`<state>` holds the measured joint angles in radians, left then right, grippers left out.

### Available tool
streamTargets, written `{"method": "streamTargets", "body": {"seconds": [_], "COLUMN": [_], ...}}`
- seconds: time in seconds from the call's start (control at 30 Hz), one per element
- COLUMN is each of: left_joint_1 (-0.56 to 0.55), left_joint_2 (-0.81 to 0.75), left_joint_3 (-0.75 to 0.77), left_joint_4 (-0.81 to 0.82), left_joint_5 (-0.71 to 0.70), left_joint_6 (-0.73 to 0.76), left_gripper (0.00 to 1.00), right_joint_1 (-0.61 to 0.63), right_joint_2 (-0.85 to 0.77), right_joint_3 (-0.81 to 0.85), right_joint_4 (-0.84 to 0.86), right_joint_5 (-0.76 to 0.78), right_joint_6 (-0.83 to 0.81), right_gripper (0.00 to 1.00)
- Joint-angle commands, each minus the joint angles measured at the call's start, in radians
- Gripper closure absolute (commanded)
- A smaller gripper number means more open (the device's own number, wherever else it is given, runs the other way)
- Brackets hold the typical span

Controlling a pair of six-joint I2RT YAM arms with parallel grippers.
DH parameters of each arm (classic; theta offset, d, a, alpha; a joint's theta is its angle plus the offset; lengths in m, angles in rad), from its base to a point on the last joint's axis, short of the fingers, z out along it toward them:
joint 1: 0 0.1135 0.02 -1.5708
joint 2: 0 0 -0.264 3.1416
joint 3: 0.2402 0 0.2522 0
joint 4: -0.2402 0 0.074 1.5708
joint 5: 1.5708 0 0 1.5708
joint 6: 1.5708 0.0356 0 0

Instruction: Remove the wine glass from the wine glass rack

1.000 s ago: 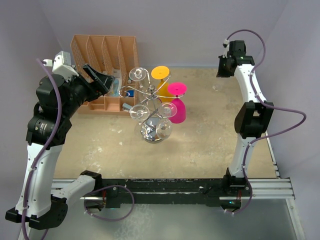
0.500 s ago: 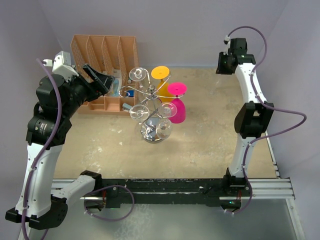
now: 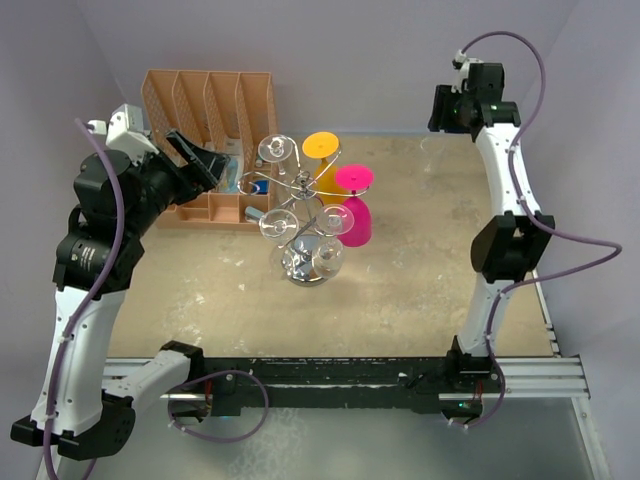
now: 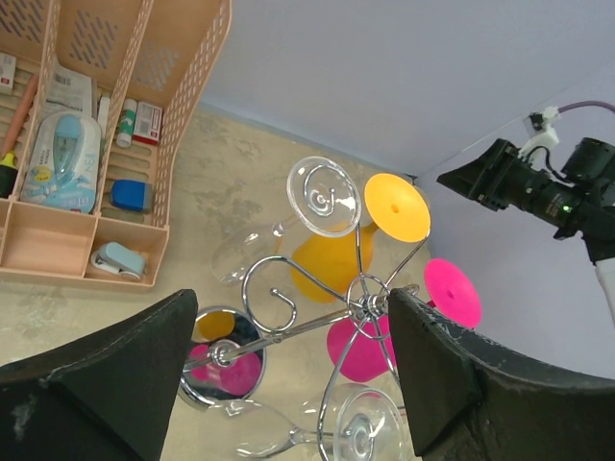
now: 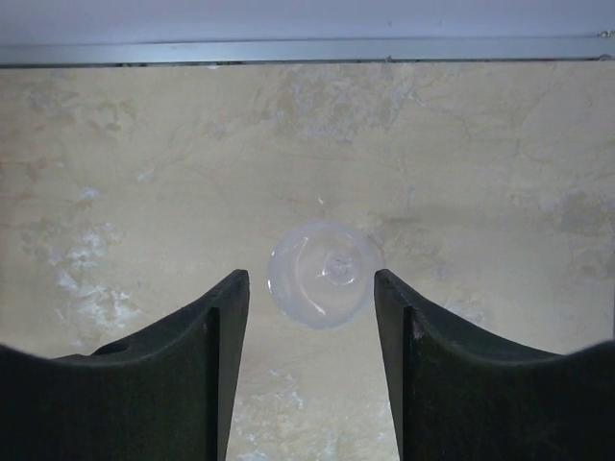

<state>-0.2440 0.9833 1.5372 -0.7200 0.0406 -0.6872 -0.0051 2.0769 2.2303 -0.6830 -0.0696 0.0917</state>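
The clear wine glass hanging beside the orange glass, nearest the file organizer, will be gripped at the foot's edge (image 3: pixel 263 151) (image 4: pixel 293 198) by my left gripper.
The wine glass rack (image 3: pixel 303 190) is a silver wire stand with curled arms on a round chrome base (image 3: pixel 303 268), mid-table. Clear glasses (image 3: pixel 277 150), an orange glass (image 3: pixel 321 145) and a pink glass (image 3: pixel 355 215) hang on it. My left gripper (image 3: pixel 208 160) is open and empty, just left of the rack. In the left wrist view (image 4: pixel 288 331) the rack's hub (image 4: pixel 365 307) lies between its fingers. My right gripper (image 3: pixel 443 108) is open, raised at the back right. In its wrist view (image 5: pixel 309 288) a clear wine glass (image 5: pixel 325 274) stands on the table below the fingers.
An orange slotted file organizer (image 3: pixel 205 110) holding small stationery stands at the back left, just behind my left gripper; it also shows in the left wrist view (image 4: pixel 183 115). The back wall (image 5: pixel 307 24) is close behind the standing glass.
My right arm has lifted up and back toward the rear wall, away from the table. The left arm and the rack have not moved.
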Motion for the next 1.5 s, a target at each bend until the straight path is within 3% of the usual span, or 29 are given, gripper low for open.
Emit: {"method": "streamTargets", "body": {"seconds": [0.0,0.27,0.47,0.8,0.93,1.1,1.3,1.47], "left_joint_1": [-0.003,-0.003,-0.003,-0.003,-0.003,-0.003,-0.002,-0.001], "left_joint_2": [-0.010,0.013,0.023,-0.032,-0.025,0.095,0.264,0.353], "left_joint_3": [-0.023,-0.031,-0.054,-0.168,-0.146,0.002,0.123,0.132], "left_joint_4": [0.035,-0.019,-0.054,-0.055,-0.059,-0.123,-0.062,0.042], "left_joint_5": [0.010,0.032,0.066,0.214,0.192,0.061,0.099,0.191], "left_joint_6": [0.002,0.021,0.020,0.018,0.053,0.126,0.058,-0.012], "left_gripper": [0.22,0.23,0.27,0.27,0.27,0.26,0.29,0.30], "right_joint_1": [0.044,0.070,0.070,0.070,0.070,0.070,0.070,0.070], "right_joint_2": [-0.242,-0.719,-0.952,-1.093,-1.112,-1.117,-1.160,-1.190], "right_joint_3": [-0.117,-0.760,-1.008,-1.104,-1.127,-1.111,-1.110,-1.106], "right_joint_4": [0.150,0.641,0.837,0.813,0.817,0.761,0.746,0.734], "right_joint_5": [-0.055,-0.318,-0.444,-0.448,-0.479,-0.487,-0.487,-0.497], "right_joint_6": [-0.013,0.159,0.284,0.288,0.281,0.244,0.249,0.247], "right_gripper": [0.42,0.30,0.27,0.21,0.17,0.17,0.17,0.17]}}
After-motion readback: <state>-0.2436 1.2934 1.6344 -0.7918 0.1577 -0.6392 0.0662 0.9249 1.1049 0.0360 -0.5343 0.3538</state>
